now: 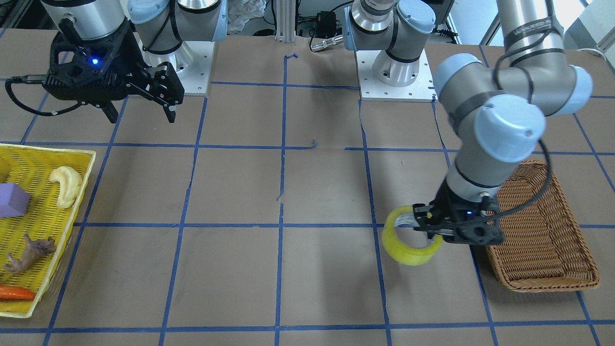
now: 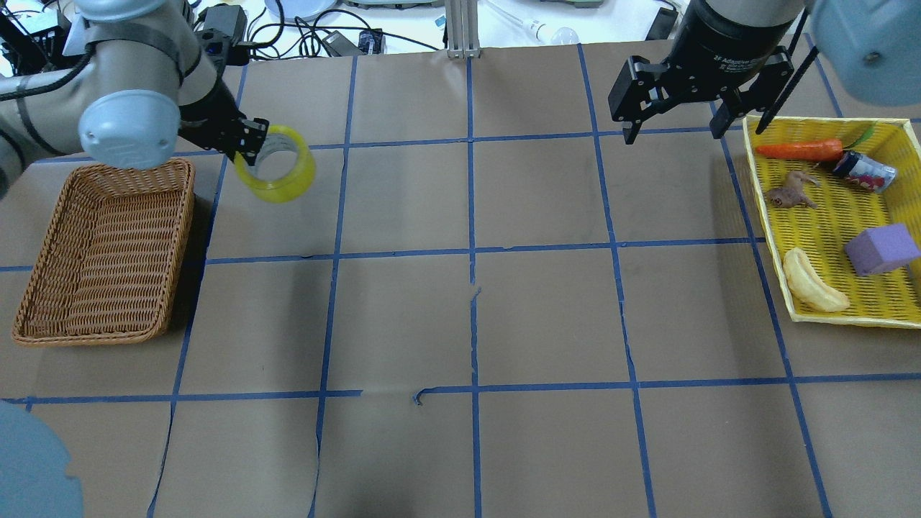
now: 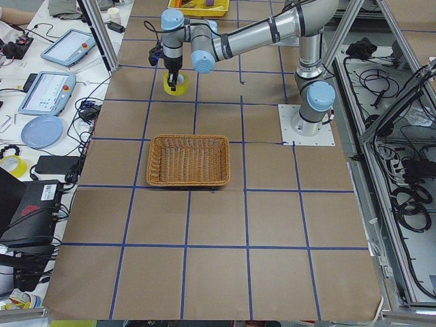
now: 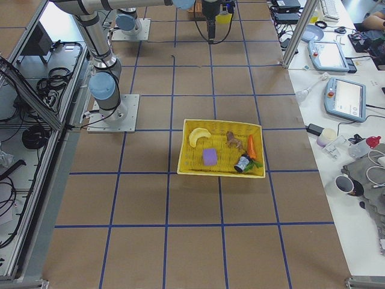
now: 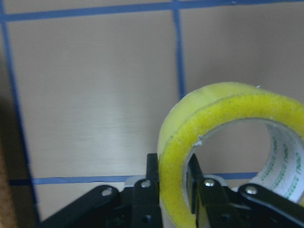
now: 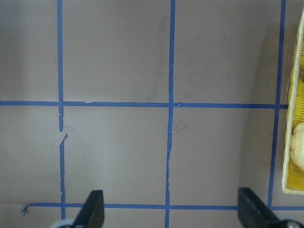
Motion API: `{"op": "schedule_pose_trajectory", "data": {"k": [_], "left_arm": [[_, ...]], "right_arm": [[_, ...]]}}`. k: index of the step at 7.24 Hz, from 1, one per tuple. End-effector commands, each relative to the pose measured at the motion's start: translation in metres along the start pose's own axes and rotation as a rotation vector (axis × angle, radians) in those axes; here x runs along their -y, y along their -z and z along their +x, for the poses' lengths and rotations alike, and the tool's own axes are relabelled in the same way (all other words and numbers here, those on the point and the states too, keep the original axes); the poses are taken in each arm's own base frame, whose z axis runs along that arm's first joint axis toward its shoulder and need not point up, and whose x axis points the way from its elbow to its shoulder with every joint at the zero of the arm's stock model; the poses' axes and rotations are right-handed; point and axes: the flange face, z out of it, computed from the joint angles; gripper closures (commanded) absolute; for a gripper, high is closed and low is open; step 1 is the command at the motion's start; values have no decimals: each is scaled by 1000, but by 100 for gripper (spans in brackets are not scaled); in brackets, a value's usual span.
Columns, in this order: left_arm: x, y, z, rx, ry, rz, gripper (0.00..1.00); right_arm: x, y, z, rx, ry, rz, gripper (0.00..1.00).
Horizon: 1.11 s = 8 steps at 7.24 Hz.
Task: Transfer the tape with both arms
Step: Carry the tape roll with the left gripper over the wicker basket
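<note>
Next, my left gripper lets go of the tape near the middle of the empty wicker basket (image 1: 528,239).
The tape (image 2: 277,165) is a glossy yellow roll with a grey-white core. My left gripper (image 2: 252,144) is shut on its rim and holds it above the table, just right of the wicker basket (image 2: 101,252). The roll also shows in the front view (image 1: 411,238), in the left wrist view (image 5: 228,137) with one finger inside the core and one outside, and in the exterior left view (image 3: 174,85). My right gripper (image 2: 673,133) is open and empty, raised above the table just left of the yellow basket (image 2: 763,216). Its two fingertips (image 6: 92,209) show wide apart in the right wrist view.
The yellow basket holds a carrot (image 2: 799,150), a can (image 2: 863,171), a small brown animal toy (image 2: 790,193), a purple block (image 2: 881,249) and a pale banana-like toy (image 2: 811,289). The wicker basket is empty. Brown paper with blue tape lines (image 2: 471,252) covers the table.
</note>
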Motion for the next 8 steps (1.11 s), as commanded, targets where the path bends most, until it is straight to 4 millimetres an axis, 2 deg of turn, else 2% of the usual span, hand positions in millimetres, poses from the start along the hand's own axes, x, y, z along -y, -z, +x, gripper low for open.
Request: {"op": "schedule_pose_trajectory", "data": {"k": [1,3,4,6,7,8], "left_arm": [[-23,-4,-119,2,-84,-3,100],[-57,-27,-217,-31,-175,-11,100],[-64,-41,-238,-67,-205,10,100],[-67,-85,-263,-79,-252,-2,100],[-70,-104,-274,-82,-240,-6,100],[-70,-114,-277,-89,-238,-20,100]], "right_arm": [[-1,0,0,-1,0,-3,0],[-1,-1,0,-2,0,-5,0],[-1,-1,0,-4,0,-5,0],[-1,0,1,-7,0,-3,0],[-1,0,0,-4,0,-3,0],[-1,-1,0,-4,0,-5,0]]}}
